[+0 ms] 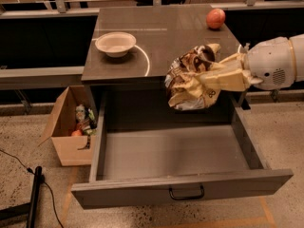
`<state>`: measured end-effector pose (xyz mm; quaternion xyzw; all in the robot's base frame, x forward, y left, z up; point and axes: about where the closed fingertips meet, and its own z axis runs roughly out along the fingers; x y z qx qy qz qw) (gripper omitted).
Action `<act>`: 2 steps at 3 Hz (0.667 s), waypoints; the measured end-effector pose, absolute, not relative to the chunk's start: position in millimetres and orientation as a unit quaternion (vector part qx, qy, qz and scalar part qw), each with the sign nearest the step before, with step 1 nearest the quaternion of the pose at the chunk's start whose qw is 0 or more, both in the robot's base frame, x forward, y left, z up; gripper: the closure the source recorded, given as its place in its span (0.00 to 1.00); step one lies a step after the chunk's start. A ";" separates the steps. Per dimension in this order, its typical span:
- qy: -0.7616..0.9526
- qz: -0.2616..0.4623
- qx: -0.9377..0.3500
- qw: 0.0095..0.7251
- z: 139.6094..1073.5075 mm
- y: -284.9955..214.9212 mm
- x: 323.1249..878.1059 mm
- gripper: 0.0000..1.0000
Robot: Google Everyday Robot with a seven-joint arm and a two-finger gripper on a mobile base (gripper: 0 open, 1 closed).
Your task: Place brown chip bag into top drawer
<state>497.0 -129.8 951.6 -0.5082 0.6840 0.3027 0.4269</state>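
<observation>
Next, my gripper lets go of the brown chip bag on the top drawer's grey bottom [167, 157], near the front behind the black handle.
The brown chip bag [190, 77] is a crumpled dark brown and cream foil bag, held in the air over the back edge of the open top drawer [183, 189]. My gripper [213, 75] reaches in from the right with cream fingers and is shut on the bag. The arm's white wrist housing [273, 63] is at the right edge. The drawer is pulled fully out; its grey inside is bare and its black handle [186, 193] faces the front.
On the grey cabinet top [166, 27] stand a white bowl [115, 43] at the left and a round red-orange fruit [215, 18] at the back right. A tan cardboard box [69, 127] with items stands on the floor at left. A black pole and cable [33, 198] lie at bottom left.
</observation>
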 end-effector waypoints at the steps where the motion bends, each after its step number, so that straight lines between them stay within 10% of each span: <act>1: 0.688 0.317 -0.517 0.399 930.4 -114.3 455.7 1.00; 2: 0.692 0.326 -0.520 0.380 907.3 -102.6 433.4 1.00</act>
